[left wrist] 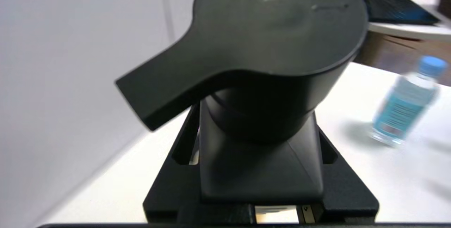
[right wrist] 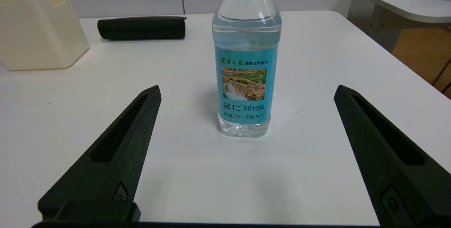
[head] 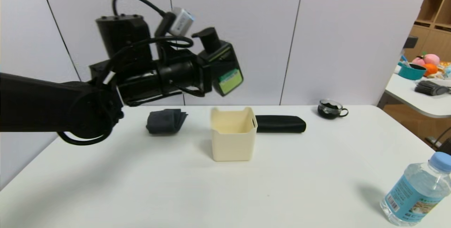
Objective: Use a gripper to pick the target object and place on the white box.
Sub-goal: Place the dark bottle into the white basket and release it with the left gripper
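Observation:
I should release the black pump bottle upright inside the white box (head: 235,126), next to the long black case, with my left gripper.
My left gripper (head: 211,74) is raised high above the table, shut on the black pump bottle (head: 225,69) with its green-and-white label. The bottle hangs tilted, above and slightly behind the cream-white box (head: 233,134), clear of its rim. In the left wrist view the bottle's pump head (left wrist: 275,34) fills the picture, and the fingers (left wrist: 183,143) press both sides of the bottle's body (left wrist: 260,171). My right gripper (right wrist: 246,90) is open low over the table, with nothing between its fingers. The white box (right wrist: 38,30) also shows far off in that view.
A clear blue-capped water bottle (head: 415,194) (right wrist: 246,55) (left wrist: 405,104) stands near the table's front right, just beyond the right gripper. A long black case (head: 280,124) (right wrist: 141,28) lies right of the box. A folded dark cloth (head: 165,120) sits left of it, a dark cup (head: 330,109) at the back.

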Robot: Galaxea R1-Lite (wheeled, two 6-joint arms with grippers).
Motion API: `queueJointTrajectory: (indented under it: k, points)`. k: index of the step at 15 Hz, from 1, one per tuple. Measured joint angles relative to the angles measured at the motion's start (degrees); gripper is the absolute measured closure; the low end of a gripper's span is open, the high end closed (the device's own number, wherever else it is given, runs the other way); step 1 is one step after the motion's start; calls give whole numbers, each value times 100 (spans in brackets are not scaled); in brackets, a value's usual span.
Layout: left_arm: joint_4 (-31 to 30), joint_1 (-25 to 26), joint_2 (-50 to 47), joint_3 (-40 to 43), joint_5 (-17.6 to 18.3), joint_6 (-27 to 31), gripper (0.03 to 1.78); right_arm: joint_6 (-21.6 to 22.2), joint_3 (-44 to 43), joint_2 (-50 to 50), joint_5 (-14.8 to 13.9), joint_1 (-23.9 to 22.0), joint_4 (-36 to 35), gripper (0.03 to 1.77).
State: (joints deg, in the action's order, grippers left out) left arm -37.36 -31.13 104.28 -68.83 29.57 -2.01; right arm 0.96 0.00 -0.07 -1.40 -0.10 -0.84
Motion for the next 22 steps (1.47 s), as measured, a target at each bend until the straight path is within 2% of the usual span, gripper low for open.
queueJointTrajectory:
  k: [2, 3, 7, 10, 13, 22]
  points:
    - [396, -194, 283, -123, 124, -168, 118, 0, 0, 0, 0, 0, -1, 10]
    - [416, -218, 385, -143, 11, -160, 118, 0, 0, 0, 2, 0, -1, 10]
    - [368, -260, 667, -269, -894, 226, 118, 0, 0, 0, 0, 0, -1, 10]
    - [424, -263, 831, -291, -1042, 256, 118, 0, 0, 0, 2, 0, -1, 10]
    - [722, -290, 991, -284, -1469, 256, 118, 0, 0, 0, 0, 0, -1, 10]
    - [837, -334, 1364, -322, -1499, 222, 118, 0, 0, 0, 0, 0, -1, 10]
